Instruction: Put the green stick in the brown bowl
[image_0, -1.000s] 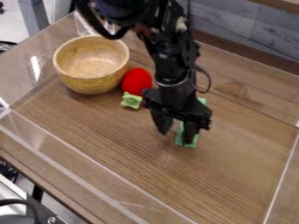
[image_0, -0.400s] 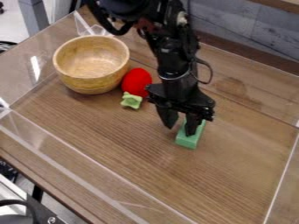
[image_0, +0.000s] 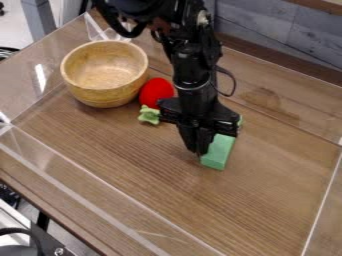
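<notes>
The gripper's closed fingers are at the green stick's edge with its body beside them, so the robot should open them and close around the stick's body (image_0: 219, 152) before lifting.
The green stick (image_0: 221, 151), a light-green block, lies flat on the wooden table right of centre. My gripper (image_0: 201, 147) points straight down onto its left side. Its dark fingers are closed together on the stick and hide part of it. The stick still rests on the table. The brown bowl (image_0: 67, 73), round with thick walls and a pale inside, stands at the back left with nothing in it, well apart from the gripper.
A red round toy (image_0: 158, 92) with a small green leafy piece (image_0: 151, 116) lies between the bowl and the gripper. Low clear plastic walls (image_0: 80, 190) border the wooden table (image_0: 120, 150) at the front and sides.
The fingers, spread wide on either side of the stick a second ago, have closed in on it. The wrist has rolled a little, and the hand has stayed in the same spot.
</notes>
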